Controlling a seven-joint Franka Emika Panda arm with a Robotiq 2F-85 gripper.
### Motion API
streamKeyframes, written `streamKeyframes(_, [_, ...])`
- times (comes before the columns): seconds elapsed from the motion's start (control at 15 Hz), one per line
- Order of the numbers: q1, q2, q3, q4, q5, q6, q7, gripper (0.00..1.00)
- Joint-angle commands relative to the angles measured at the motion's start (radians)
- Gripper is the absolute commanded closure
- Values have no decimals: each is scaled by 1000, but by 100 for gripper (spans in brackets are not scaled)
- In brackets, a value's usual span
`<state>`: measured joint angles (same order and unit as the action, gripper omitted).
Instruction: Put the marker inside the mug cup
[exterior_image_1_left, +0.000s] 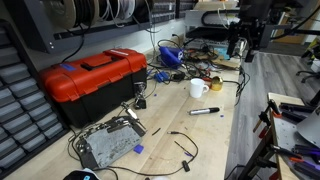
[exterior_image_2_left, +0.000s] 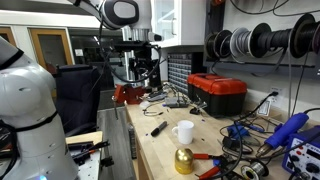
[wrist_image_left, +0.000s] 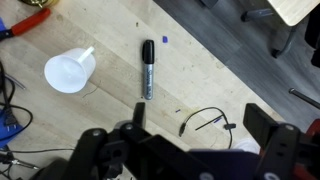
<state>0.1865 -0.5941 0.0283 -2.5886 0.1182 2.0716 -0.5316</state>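
I need to next move my gripper to the marker's grey body (exterior_image_1_left: 199, 112) (wrist_image_left: 148, 85), the part past its black cap, and close it there.
The marker (wrist_image_left: 148, 68) is a light silver stick with a black cap. It lies flat on the wooden bench and shows in both exterior views (exterior_image_1_left: 205, 111) (exterior_image_2_left: 158, 128). The white mug (wrist_image_left: 68, 72) stands upright a short way beside it, handle out, and also shows in both exterior views (exterior_image_1_left: 198, 88) (exterior_image_2_left: 183, 132). My gripper (wrist_image_left: 200, 125) is open and empty, well above the bench. In the wrist view the marker and mug lie beyond its fingertips. The gripper also shows in both exterior views (exterior_image_1_left: 238, 40) (exterior_image_2_left: 145, 72).
A red toolbox (exterior_image_1_left: 90, 75) (exterior_image_2_left: 218, 92) sits on the bench. Thin black loose wires (wrist_image_left: 205, 120) lie under the gripper. Tangled cables lie behind the mug. A metal box (exterior_image_1_left: 108, 142) and a gold ball (exterior_image_2_left: 184, 160) are nearby.
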Motion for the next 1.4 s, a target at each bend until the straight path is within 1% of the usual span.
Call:
streamKeyframes(0.0, [33, -24, -13, -85, -19, 121, -11, 0])
streamKeyframes(0.2, [60, -15, -17, -134, -12, 195, -29, 0])
streamKeyframes(0.47, [84, 35, -18, -171, -21, 287, -39, 0])
streamKeyframes(1.0, [76, 233, -6, -151, -86, 436, -33, 0])
streamKeyframes(1.33, [80, 341, -2, -143, -67, 499, -44, 0])
